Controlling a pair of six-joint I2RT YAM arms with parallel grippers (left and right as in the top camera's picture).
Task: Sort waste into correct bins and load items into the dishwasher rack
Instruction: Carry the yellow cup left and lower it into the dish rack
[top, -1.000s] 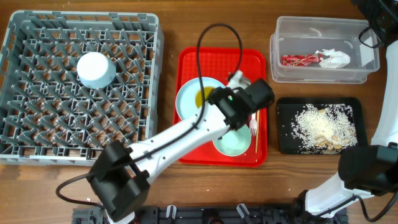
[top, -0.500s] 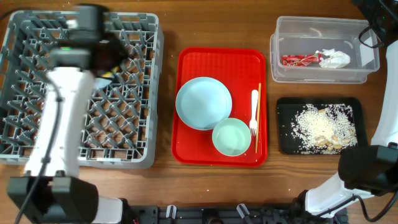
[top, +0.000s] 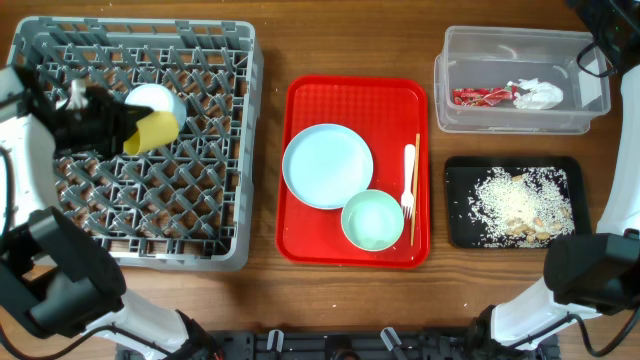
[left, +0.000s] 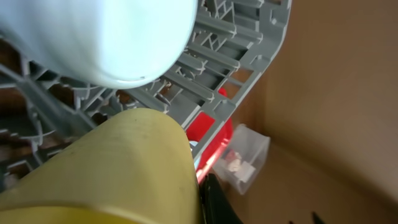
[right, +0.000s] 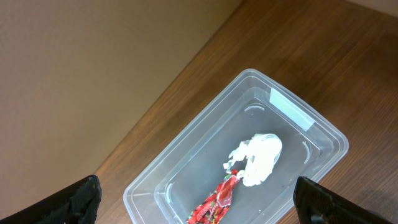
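The yellow cup is held tipped close against the pale blue bowl, so my left gripper should let go of the cup, grip it afresh and seat it among the rack's free pegs nearer me (top: 153, 180).
My left gripper (top: 108, 127) is shut on the small yellow cup (top: 152, 130) and holds it tipped on its side over the grey dishwasher rack (top: 200, 210), right beside the upturned pale blue bowl (top: 158, 98). In the left wrist view the cup (left: 112, 168) fills the foreground under the bowl (left: 106, 31). The pale plate (top: 327, 165), green bowl (top: 372, 220), white fork (top: 408, 182) and chopsticks (top: 416, 195) lie on the red tray (top: 350, 95). My right gripper (right: 198, 190) is open above the clear tub (top: 520, 118), which holds the red wrapper (top: 480, 97) and tissue (top: 538, 96).
The black tray (top: 458, 205) with rice scraps (top: 520, 205) sits in front of the clear tub at the right. The rack fills the left side of the table. Bare wood shows between rack, red tray and bins.
My left arm has swung from the red tray over to the rack, carrying the yellow cup off the plate. It now sits beside the blue bowl. The right arm has not moved.
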